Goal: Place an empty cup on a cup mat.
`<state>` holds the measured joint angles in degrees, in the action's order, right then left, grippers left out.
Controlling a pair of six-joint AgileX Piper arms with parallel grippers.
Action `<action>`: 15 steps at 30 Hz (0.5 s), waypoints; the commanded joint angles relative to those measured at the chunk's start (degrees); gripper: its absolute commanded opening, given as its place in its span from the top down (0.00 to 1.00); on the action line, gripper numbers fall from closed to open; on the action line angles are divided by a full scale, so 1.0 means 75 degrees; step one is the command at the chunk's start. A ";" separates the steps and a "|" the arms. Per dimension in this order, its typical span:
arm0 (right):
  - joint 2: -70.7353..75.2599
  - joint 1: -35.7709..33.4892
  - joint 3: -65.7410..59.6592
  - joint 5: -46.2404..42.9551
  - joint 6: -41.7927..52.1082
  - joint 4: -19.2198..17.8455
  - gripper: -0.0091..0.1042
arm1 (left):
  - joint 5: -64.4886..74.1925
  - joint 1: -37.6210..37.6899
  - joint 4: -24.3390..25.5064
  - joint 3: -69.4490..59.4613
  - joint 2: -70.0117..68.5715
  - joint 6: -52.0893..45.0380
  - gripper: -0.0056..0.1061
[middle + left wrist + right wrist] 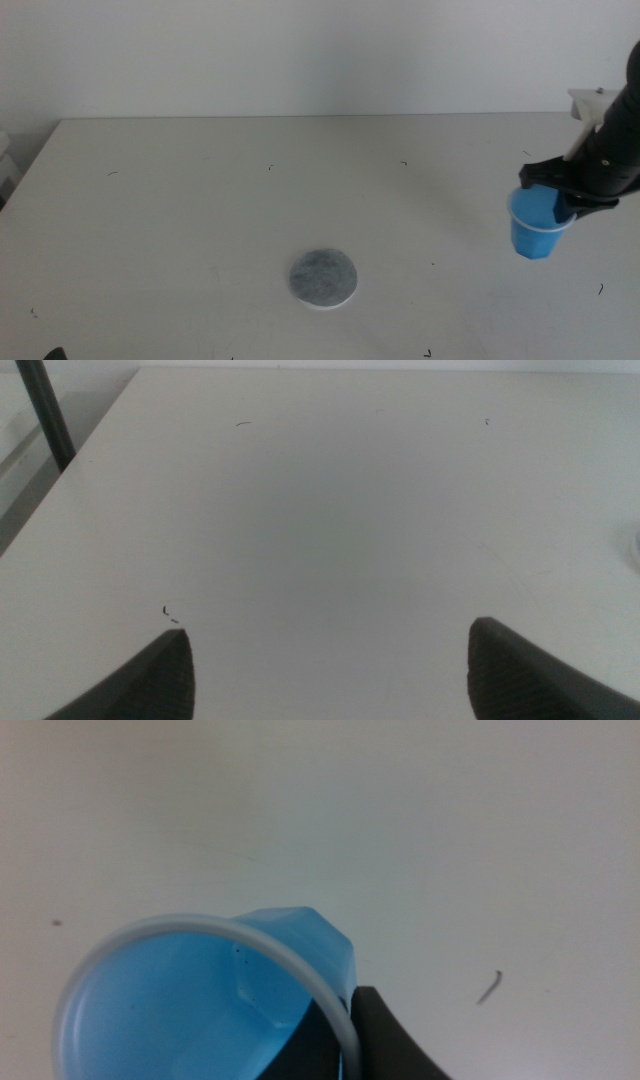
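Note:
Next, I set the blue cup down with my right gripper on the middle of the grey cup mat (326, 282).
The blue cup (535, 224) hangs at the right side of the table, lifted off the surface. My right gripper (562, 196) is shut on its rim, one jaw inside the cup and one outside. In the right wrist view the cup (200, 1010) looks empty, with its pale rim and a dark jaw at the rim. The cup mat (323, 277), a mottled grey disc, lies flat near the table's front middle, well left of the cup. My left gripper (330, 670) is open and empty over bare table at the front left.
The white table (200, 200) carries a few small dark specks. A dark pole (45, 410) stands beyond the table's edge in the left wrist view. A white wall rises behind the table.

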<state>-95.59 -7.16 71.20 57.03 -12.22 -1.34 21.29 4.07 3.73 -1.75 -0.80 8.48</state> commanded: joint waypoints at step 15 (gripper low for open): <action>-0.1293 -0.2997 0.3197 0.0663 -0.0718 0.0380 0.93 | -0.0505 -0.0009 0.0003 0.0045 -0.0100 0.0082 0.01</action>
<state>-106.51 -28.18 91.78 62.14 -17.40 1.68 21.29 4.07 3.73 -1.75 -0.80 8.48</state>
